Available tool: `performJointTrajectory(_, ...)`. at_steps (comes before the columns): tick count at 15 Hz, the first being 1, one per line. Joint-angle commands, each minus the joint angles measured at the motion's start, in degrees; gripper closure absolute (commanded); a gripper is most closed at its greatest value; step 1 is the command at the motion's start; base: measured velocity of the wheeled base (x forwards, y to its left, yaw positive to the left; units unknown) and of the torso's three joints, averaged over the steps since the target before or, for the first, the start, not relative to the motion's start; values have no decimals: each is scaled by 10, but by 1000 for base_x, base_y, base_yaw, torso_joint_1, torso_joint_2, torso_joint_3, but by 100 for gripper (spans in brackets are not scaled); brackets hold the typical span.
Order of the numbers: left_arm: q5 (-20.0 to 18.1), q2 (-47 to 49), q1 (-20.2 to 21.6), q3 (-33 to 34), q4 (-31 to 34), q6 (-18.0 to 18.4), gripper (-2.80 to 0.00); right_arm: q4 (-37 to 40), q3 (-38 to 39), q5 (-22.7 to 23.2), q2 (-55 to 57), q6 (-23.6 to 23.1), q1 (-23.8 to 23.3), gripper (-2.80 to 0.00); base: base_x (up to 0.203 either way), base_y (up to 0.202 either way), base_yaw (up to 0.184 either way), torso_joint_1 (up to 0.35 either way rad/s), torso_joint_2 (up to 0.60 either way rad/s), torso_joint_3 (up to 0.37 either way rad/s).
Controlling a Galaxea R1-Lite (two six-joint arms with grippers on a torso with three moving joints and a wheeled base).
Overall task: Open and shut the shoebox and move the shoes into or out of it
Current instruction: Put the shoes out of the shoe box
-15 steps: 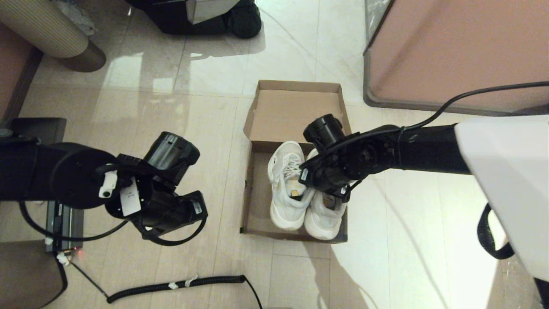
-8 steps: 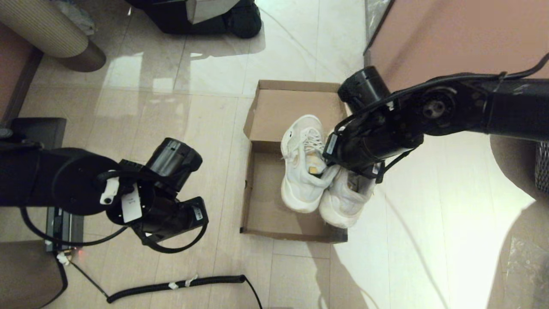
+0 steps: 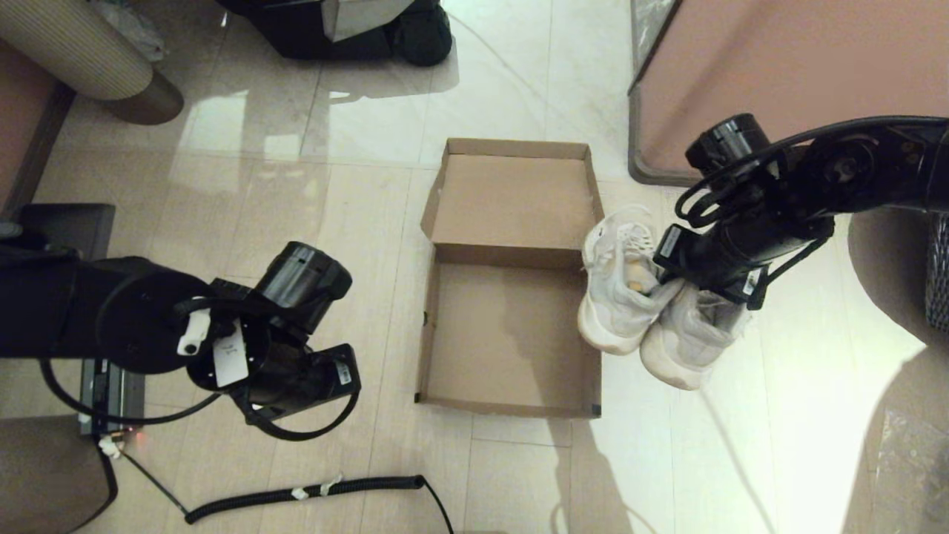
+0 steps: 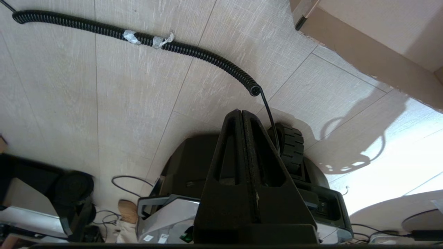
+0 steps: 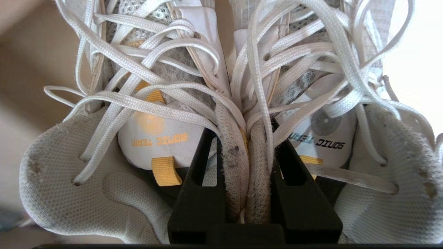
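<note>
Next, I release the white shoes with my right gripper on the floor (image 3: 698, 347) beside the shoebox's side facing the woven basket.
The brown cardboard shoebox (image 3: 511, 337) lies on the floor with its lid (image 3: 511, 200) flung open to the far side, and nothing is inside it. Two white lace-up shoes (image 3: 652, 311) hang together in the air just past the box's right wall. My right gripper (image 3: 671, 285) is shut on their two inner collars, pinched side by side (image 5: 245, 166). My left gripper (image 4: 240, 114) hangs shut and empty over the floor, left of the box.
A coiled black cable (image 3: 311, 493) lies on the floor near the front. A brown cabinet (image 3: 778, 81) stands at the back right, a grey woven basket (image 3: 940, 274) at the right edge, a round ribbed post (image 3: 81, 59) at the back left.
My right arm has lifted both shoes out of the shoebox and carried them right, past its right wall. The box is now bare. The left arm has stayed still.
</note>
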Motion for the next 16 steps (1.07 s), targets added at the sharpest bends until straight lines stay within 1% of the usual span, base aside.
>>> performJointTrajectory(1, 1, 2, 0, 0, 1, -3, 0, -5, 31, 1, 7, -11, -49, 0, 0, 0, 0, 0, 0, 0)
performJointTrajectory(4, -1, 2, 1, 7, -3, -3, 0, -35, 51, 1, 41, -40, -115, 0, 0, 0, 0, 0, 0, 0)
performJointTrajectory(5, 0, 1, 1, 14, -10, -4, 0, -48, 56, 1, 52, -48, -130, 0, 0, 0, 0, 0, 0, 0)
performJointTrajectory(7, 9, -6, 0, 77, -52, -3, 0, -72, 65, 0, 88, -68, -154, 0, 0, 0, 0, 0, 0, 0)
performJointTrajectory(8, 18, -20, -1, 92, -68, -1, 0, -83, 70, 0, 105, -86, -165, 0, 0, 0, 0, 0, 0, 0)
performJointTrajectory(10, 22, -32, -1, 93, -73, 8, 0, -108, 75, 0, 137, -130, -184, 0, 0, 0, 0, 0, 0, 0)
performJointTrajectory(13, 22, -32, -1, 93, -74, 7, 0, -186, 103, 2, 180, -190, -203, 0, 0, 0, 0, 0, 0, 0)
performJointTrajectory(16, 22, -40, 0, 96, -74, 6, 0, -313, 155, 24, 212, -253, -207, 0, 0, 0, 0, 0, 0, 0)
